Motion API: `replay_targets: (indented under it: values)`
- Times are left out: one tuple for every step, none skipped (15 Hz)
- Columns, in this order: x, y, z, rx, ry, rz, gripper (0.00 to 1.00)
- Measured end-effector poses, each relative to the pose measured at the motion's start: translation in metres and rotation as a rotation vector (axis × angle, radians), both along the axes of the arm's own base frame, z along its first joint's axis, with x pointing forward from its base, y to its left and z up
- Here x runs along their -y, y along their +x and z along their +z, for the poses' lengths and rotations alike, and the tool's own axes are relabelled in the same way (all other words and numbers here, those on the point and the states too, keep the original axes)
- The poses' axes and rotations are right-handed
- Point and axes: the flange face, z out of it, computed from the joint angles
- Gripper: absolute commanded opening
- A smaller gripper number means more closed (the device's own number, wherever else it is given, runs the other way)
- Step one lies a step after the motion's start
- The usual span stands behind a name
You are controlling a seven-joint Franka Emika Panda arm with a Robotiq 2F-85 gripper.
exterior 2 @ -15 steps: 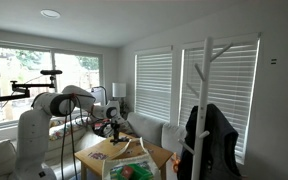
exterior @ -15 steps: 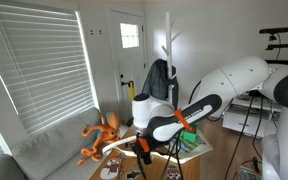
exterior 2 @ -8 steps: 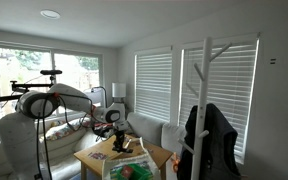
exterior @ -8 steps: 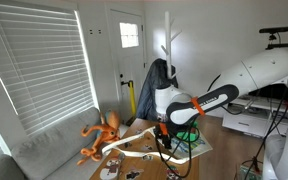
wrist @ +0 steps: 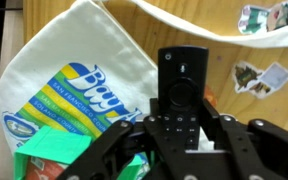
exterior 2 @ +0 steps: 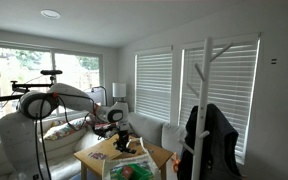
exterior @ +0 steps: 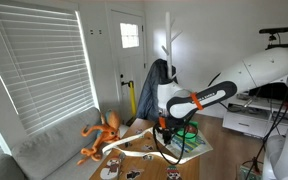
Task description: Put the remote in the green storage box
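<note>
I will release the black remote beside the red item inside the green storage box [exterior: 189,127].
In the wrist view my gripper [wrist: 181,128] is shut on a black remote [wrist: 179,85] with a round button ring; the remote stands up between the fingers. Below it lie a white bag with blue and yellow print [wrist: 79,85] and the green storage box [wrist: 59,155] at the lower left. In both exterior views the gripper [exterior: 165,127] [exterior 2: 125,141] hangs over the box end of the wooden table [exterior: 144,150] [exterior 2: 94,155]. The green box shows at the table's near end [exterior 2: 124,170] and under the arm [exterior: 189,143].
An orange octopus-like toy [exterior: 102,135] sits at the table's far side by the grey sofa [exterior: 44,150]. Small items and stickers lie on the tabletop [wrist: 259,75]. A coat rack with a dark jacket [exterior 2: 209,135] stands near the table. Window blinds [exterior: 34,70] line the wall.
The arm has swung from the table's middle toward the green box end, carrying the remote; in the last half second it shifted only slightly.
</note>
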Motion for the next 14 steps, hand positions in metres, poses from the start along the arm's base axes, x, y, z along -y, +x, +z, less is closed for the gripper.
replay_targets:
  values:
    - [0.02,-0.002,0.009,0.01,0.008,-0.048,0.17]
    - [0.042,-0.007,0.018,0.02,0.014,-0.097,0.17]
    - [0.062,-0.012,0.027,0.03,0.019,-0.144,0.17]
    - [0.081,-0.019,0.035,0.037,0.023,-0.187,0.17]
    - [0.098,-0.027,0.042,0.038,0.026,-0.223,0.17]
    - [0.111,-0.035,0.048,0.032,0.029,-0.254,0.17]
    - [0.121,-0.043,0.052,0.023,0.032,-0.269,0.17]
    - [0.127,-0.052,0.054,0.011,0.034,-0.271,0.17]
    - [0.13,-0.06,0.056,0.002,0.035,-0.26,0.17]
    - [0.132,-0.068,0.057,-0.005,0.032,-0.238,0.17]
    - [0.133,-0.076,0.056,-0.008,0.03,-0.22,0.17]
    - [0.133,-0.084,0.053,-0.012,0.028,-0.192,0.17]
    - [0.133,-0.091,0.049,-0.014,0.029,-0.174,0.17]
    - [0.133,-0.099,0.044,-0.015,0.031,-0.166,0.17]
